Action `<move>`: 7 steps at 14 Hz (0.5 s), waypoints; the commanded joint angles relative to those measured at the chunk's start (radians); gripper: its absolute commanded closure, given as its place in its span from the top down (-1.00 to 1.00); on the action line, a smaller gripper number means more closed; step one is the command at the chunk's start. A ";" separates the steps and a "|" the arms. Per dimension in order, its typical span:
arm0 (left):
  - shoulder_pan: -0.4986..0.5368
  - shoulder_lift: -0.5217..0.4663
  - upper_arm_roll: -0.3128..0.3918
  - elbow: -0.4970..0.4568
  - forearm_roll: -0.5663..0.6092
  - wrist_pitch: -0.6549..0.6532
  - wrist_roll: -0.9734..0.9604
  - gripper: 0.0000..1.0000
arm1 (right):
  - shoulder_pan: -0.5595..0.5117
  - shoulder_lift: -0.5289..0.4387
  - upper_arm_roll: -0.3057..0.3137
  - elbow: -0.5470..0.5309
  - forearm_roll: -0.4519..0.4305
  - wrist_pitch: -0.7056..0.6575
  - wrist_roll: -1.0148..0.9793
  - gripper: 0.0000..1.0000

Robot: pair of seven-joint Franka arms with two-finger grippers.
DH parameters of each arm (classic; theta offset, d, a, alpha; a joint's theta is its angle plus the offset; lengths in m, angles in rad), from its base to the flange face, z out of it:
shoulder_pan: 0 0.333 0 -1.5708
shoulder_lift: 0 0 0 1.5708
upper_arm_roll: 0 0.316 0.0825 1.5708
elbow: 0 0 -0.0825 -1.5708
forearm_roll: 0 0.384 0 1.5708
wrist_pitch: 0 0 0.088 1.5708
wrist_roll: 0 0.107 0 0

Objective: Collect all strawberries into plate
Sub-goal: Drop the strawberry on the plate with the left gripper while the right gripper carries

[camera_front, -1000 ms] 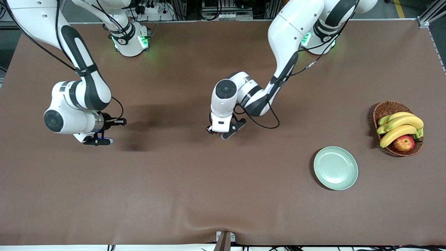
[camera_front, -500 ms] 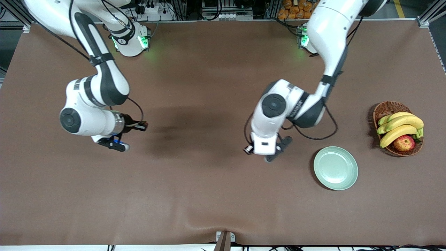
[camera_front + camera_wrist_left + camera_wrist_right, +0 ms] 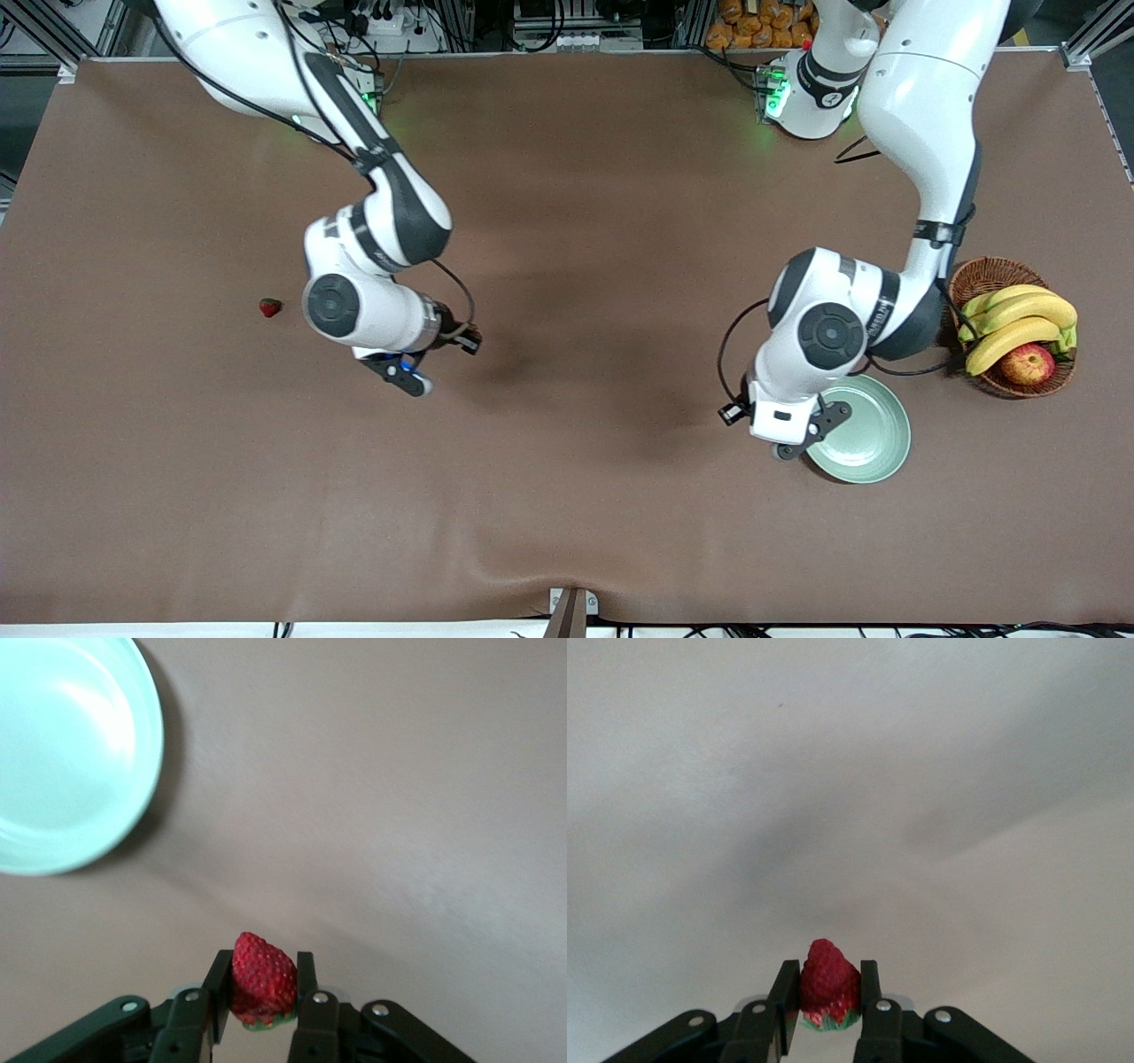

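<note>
The robot's left gripper will release the red strawberry, now hanging over the bare table beside the plate, near the middle of the mint-green plate (image 3: 866,435) (image 3: 42,746).
Two strawberries are held in the air. In the left wrist view my left gripper (image 3: 263,967) is shut on a red strawberry (image 3: 264,979), with the mint-green plate (image 3: 62,753) close ahead. From the front, the left gripper (image 3: 784,436) hangs over the bare table beside the plate (image 3: 866,434), toward the right arm's end. My right gripper (image 3: 829,973) is shut on another strawberry (image 3: 829,988); this gripper (image 3: 403,368) is over bare table near the middle. A third strawberry (image 3: 269,307) lies loose on the table toward the right arm's end.
A brown wicker basket (image 3: 982,276) with bananas (image 3: 1019,323) and an apple (image 3: 1028,363) stands beside the plate, toward the left arm's end and slightly farther from the front camera. Brown cloth covers the whole table.
Both arms have swung toward the left arm's end of the table. The left gripper has come near the plate's rim. The loose strawberry has come into view where the right arm had covered it.
</note>
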 commanded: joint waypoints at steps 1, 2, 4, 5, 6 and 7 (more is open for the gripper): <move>0.051 0.012 -0.008 -0.014 0.024 -0.010 0.109 -1.00 | 0.086 0.138 -0.010 0.149 0.011 0.067 0.165 -1.00; 0.073 0.012 -0.008 -0.026 0.030 -0.010 0.155 -1.00 | 0.105 0.158 -0.010 0.165 0.011 0.090 0.188 -1.00; 0.104 0.013 -0.010 -0.033 0.062 -0.008 0.227 -1.00 | 0.143 0.185 -0.010 0.191 0.011 0.112 0.220 -1.00; 0.117 0.021 -0.010 -0.031 0.075 -0.008 0.258 -1.00 | 0.155 0.197 -0.010 0.206 0.011 0.123 0.260 -1.00; 0.128 0.027 -0.010 -0.028 0.079 0.000 0.293 -1.00 | 0.172 0.214 -0.010 0.223 0.009 0.135 0.282 -1.00; 0.134 0.035 -0.010 -0.027 0.080 0.007 0.328 -1.00 | 0.192 0.229 -0.012 0.229 0.003 0.138 0.284 -1.00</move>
